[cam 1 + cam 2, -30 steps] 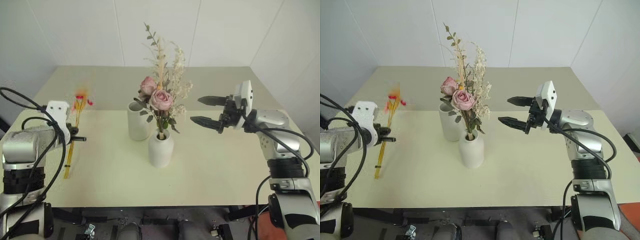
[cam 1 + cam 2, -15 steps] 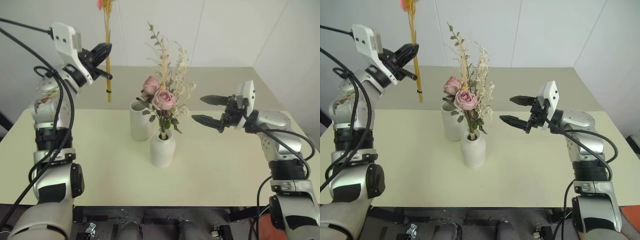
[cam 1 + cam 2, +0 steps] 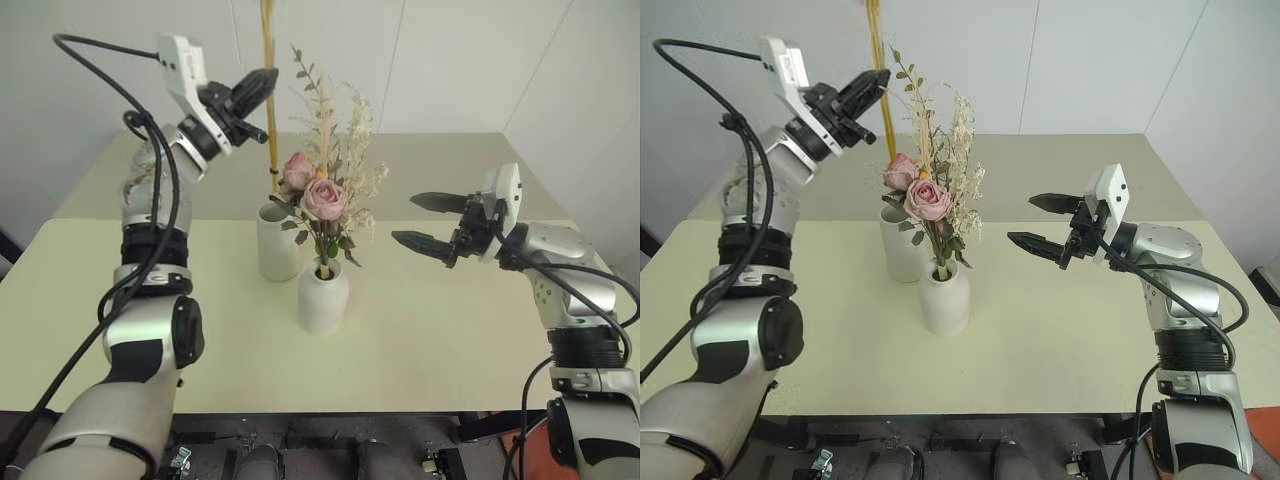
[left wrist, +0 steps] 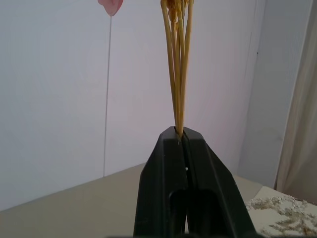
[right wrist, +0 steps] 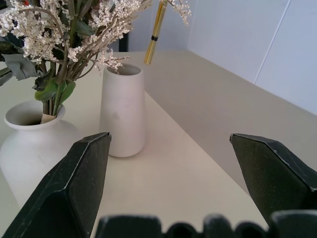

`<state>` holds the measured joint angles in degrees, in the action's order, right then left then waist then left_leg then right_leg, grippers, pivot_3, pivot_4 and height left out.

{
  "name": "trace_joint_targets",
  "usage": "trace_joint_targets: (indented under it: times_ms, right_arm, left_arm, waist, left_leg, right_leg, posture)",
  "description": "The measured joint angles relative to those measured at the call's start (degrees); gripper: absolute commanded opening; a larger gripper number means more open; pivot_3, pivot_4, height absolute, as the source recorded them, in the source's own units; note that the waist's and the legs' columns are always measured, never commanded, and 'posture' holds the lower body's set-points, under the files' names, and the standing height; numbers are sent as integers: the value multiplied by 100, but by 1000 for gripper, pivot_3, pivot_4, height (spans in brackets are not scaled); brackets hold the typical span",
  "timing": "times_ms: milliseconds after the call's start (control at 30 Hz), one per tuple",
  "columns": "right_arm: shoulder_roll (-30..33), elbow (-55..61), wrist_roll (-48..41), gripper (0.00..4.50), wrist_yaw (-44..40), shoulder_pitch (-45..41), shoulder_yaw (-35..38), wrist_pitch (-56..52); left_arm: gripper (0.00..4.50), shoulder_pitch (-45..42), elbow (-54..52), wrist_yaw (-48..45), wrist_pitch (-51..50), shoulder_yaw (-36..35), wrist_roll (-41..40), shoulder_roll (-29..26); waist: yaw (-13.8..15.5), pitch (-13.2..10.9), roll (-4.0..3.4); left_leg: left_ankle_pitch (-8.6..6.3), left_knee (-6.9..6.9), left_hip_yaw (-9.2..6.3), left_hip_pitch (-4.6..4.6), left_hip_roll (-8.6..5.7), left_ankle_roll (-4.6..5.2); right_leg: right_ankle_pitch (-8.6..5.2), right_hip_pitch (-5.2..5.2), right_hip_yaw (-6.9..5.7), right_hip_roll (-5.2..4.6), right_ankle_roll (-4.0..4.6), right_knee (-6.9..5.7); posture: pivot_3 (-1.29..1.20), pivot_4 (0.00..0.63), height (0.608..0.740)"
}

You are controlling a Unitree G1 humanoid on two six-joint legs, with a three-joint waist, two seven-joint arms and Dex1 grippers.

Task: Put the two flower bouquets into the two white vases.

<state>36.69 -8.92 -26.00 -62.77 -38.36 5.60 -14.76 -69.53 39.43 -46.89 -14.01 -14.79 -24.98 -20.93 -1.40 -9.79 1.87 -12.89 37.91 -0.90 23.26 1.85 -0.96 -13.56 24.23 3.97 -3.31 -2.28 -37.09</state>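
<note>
My left gripper releases the yellow stalks next in the opening of the taller white vase point(image 3: 274, 212) behind the pink roses. The stalks now hover just above that vase's mouth.
My left gripper point(image 3: 262, 92) is raised high and shut on the thin bunch of yellow stalks point(image 3: 268, 40), which hangs upright. The stalks' lower end point(image 5: 151, 47) hovers just above the mouth of the taller white vase point(image 3: 277, 245), close behind it. In the left wrist view the fingers pinch the stalks point(image 4: 178, 74), with a pink bloom point(image 4: 111, 5) beside them. The bushy bouquet of pink roses point(image 3: 322, 195) stands in the shorter bottle-shaped vase point(image 3: 322, 295), in front of the tall one. My right gripper point(image 3: 425, 222) is held level to the right of the vases, open and empty.
Both vases stand near the middle of a cream table point(image 3: 450, 330). A white panelled wall point(image 3: 460, 60) rises behind its far edge. The rose bouquet's tall sprigs point(image 3: 325, 100) reach up close beside the hanging stalks.
My left arm lifted the yellow stalks off the table at the left, then swung them right, to over the tall vase. The right gripper shifted slightly to the right and stayed open.
</note>
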Motion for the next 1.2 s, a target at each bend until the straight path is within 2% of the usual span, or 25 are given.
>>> trace_joint_targets:
  times_ms: [300,700,867,1200]
  right_arm:
    - [17,102,-6,4500,116,93,11,-75]
    - [11,105,-6,4500,160,91,10,-80]
    - [-7,103,-5,4500,168,91,9,-80]
    - [-19,93,-2,4500,173,91,6,-77]
  left_arm:
    - [24,302,-373,12,-189,30,-45,68]
    - [24,24,-364,93,-28,8,-142,-40]
    - [24,268,-1141,15,-369,24,-321,-142]
    - [24,1360,-2306,132,-1161,70,-464,-365]
  waist:
    - [-21,0,0]
    - [-22,0,0]
    - [-47,0,0]
    - [-98,0,0]
  left_leg:
    - [0,0,0,0,0,0]
    - [0,0,-1,-1,0,0]
    - [0,0,-2,-1,1,0]
    - [0,1,-3,-4,2,0]
  right_leg:
    - [0,0,1,0,0,-1]
    - [0,-1,1,1,0,-1]
    - [0,0,2,1,0,-1]
    - [0,-3,2,1,0,-3]
  posture:
    - [0,150,740]
    - [0,150,740]
    - [0,150,740]
    - [0,150,740]
